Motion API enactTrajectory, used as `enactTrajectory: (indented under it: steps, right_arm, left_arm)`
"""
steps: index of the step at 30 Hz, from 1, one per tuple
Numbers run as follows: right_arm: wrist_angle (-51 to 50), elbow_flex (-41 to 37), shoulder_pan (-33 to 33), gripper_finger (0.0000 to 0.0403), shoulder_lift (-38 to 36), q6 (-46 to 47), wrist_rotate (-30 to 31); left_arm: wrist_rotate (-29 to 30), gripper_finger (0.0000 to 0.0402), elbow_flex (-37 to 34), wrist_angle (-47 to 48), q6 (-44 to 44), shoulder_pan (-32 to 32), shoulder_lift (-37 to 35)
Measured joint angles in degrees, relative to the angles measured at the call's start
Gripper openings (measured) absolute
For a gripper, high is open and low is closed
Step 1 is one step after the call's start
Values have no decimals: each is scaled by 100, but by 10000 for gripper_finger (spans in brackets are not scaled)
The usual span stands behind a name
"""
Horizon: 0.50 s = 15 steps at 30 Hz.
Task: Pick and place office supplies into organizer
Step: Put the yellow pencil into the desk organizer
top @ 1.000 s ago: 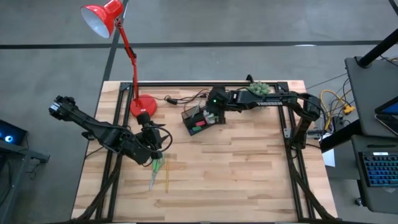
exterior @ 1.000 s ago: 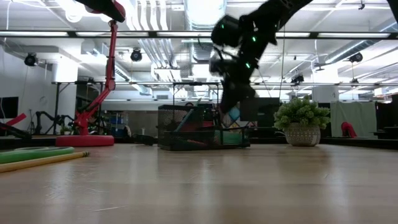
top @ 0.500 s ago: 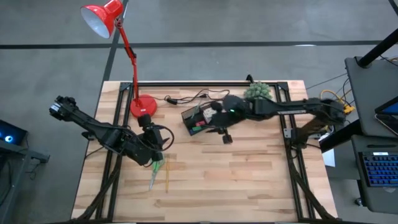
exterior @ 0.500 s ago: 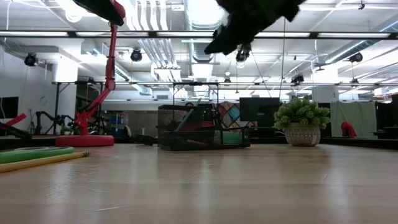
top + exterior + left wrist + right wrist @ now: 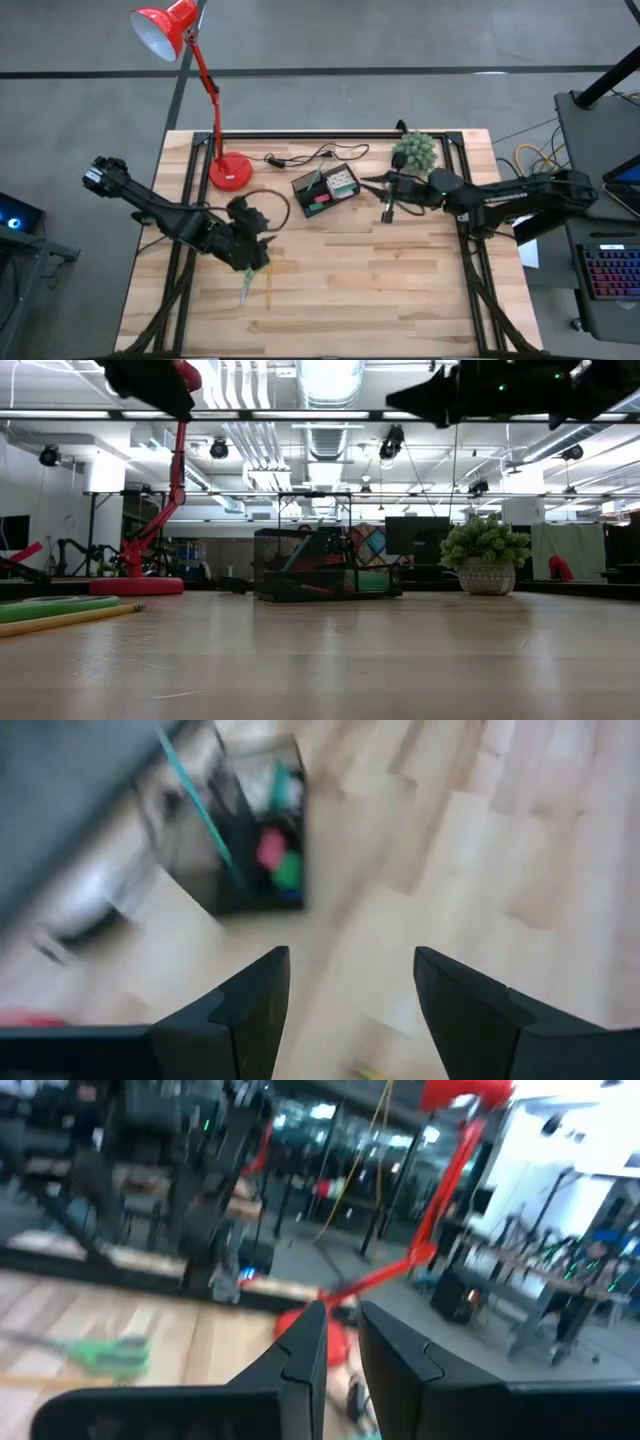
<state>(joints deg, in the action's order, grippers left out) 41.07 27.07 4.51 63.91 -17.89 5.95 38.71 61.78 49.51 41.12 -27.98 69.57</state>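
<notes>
The robot's left gripper should next move to the yellow pencil by the green-handled scissors and close on the middle of its body [image 5: 268,283].
The black organizer [image 5: 325,188] stands in the far middle of the table, with the multicoloured cube [image 5: 342,182] and pink and green pieces inside it. The green-handled scissors [image 5: 250,277] and the yellow pencil [image 5: 268,285] lie flat on the near left. My left gripper [image 5: 255,255] hangs open above the scissors' far end and touches nothing; its wrist view [image 5: 350,960] shows the organizer [image 5: 250,830] ahead. My right gripper [image 5: 368,181] floats to the right of the organizer with its fingers pointing left. In its wrist view [image 5: 342,1330] only a narrow slit shows between them.
The red desk lamp has its base [image 5: 229,170] at the far left, with a cable running toward the organizer. A small green plant [image 5: 415,152] stands at the far edge beside my right arm. Bare wood lies in the middle and on the near right.
My right gripper has drawn away from the organizer, rising and moving toward the table's right, and has turned level. The multicoloured cube stays in the organizer. My left gripper has shifted slightly toward the near edge, over the scissors.
</notes>
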Motion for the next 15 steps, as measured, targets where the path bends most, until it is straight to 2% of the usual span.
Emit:
enactTrajectory:
  steps: [6,12,15]
  right_arm:
    - [52,-31,1,52,-191,459,9]
    - [-157,135,1,52,-187,424,11]
    - [-157,202,1,52,-187,549,11]
  left_arm:
    - [-1372,200,3,-216,1653,116,344]
    - [-2389,200,11,-300,3627,215,951]
    - [-2565,200,24,-676,4307,208,1382]
